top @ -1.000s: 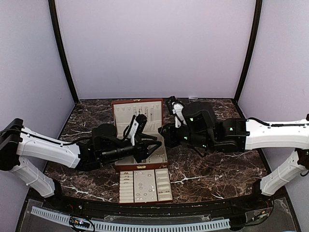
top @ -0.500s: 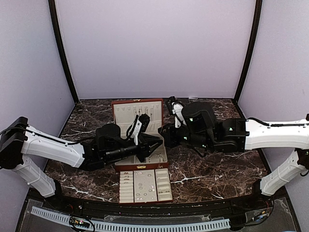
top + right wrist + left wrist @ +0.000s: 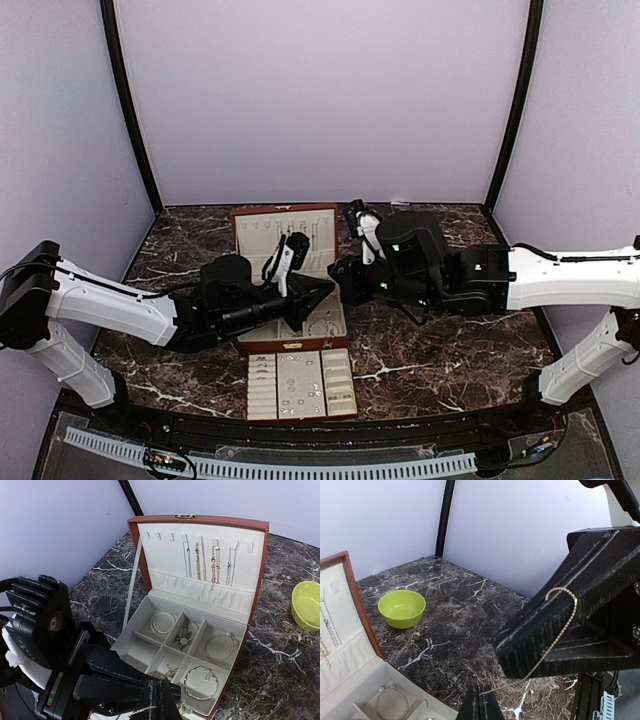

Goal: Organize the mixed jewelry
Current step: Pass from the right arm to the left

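The robot's right gripper holds the gold chain partway along and the chain's end dangles past it, so that gripper should open and take that dangling end [image 3: 184, 709].
A thin gold chain [image 3: 555, 640] is stretched between my two grippers above the open reddish-brown jewelry box [image 3: 285, 240]. My left gripper [image 3: 481, 705] is shut on one end of the chain. The chain runs up and loops over the right gripper's black finger [image 3: 560, 592]. In the right wrist view my right gripper [image 3: 160, 702] is shut on the chain [image 3: 141, 711], with the left gripper [image 3: 105, 680] just beside it. In the top view the two grippers, left [image 3: 326, 291] and right [image 3: 341, 282], meet tip to tip over the box's right side. Bracelets [image 3: 201, 682] lie in the box's compartments.
Necklaces [image 3: 215, 565] hang on the box's upright lid. A cream compartment tray [image 3: 300, 383] with small pieces lies in front of the box near the table's edge. A green bowl [image 3: 401, 608] stands on the marble right of the box; it also shows in the right wrist view [image 3: 306, 605].
My left gripper has moved up and to the right, closer to the right gripper. The right arm has hardly moved.
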Robot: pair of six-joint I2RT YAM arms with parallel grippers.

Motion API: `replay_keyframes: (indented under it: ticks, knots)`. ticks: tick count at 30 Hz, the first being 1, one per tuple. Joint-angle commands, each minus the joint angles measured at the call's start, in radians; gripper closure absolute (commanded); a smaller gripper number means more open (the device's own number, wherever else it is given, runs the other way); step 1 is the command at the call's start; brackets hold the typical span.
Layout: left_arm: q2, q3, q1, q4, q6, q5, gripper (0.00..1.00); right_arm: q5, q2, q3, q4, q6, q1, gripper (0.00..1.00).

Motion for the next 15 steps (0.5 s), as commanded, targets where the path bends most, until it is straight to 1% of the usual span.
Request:
replay_keyframes:
  ticks: [1, 8, 15]
  knots:
    - [-0.018, 0.014, 0.003, 0.048, -0.023, -0.041, 1.0, 0.019, 0.004, -0.004, 0.009, 0.021, 0.009, 1.0]
    - [-0.045, 0.0, 0.003, 0.05, -0.051, -0.14, 1.0, 0.054, 0.013, -0.058, 0.006, 0.049, 0.01, 1.0]
    - [-0.042, -0.003, 0.003, 0.049, -0.055, -0.166, 1.0, 0.031, 0.042, -0.055, 0.009, 0.056, 0.012, 1.0]
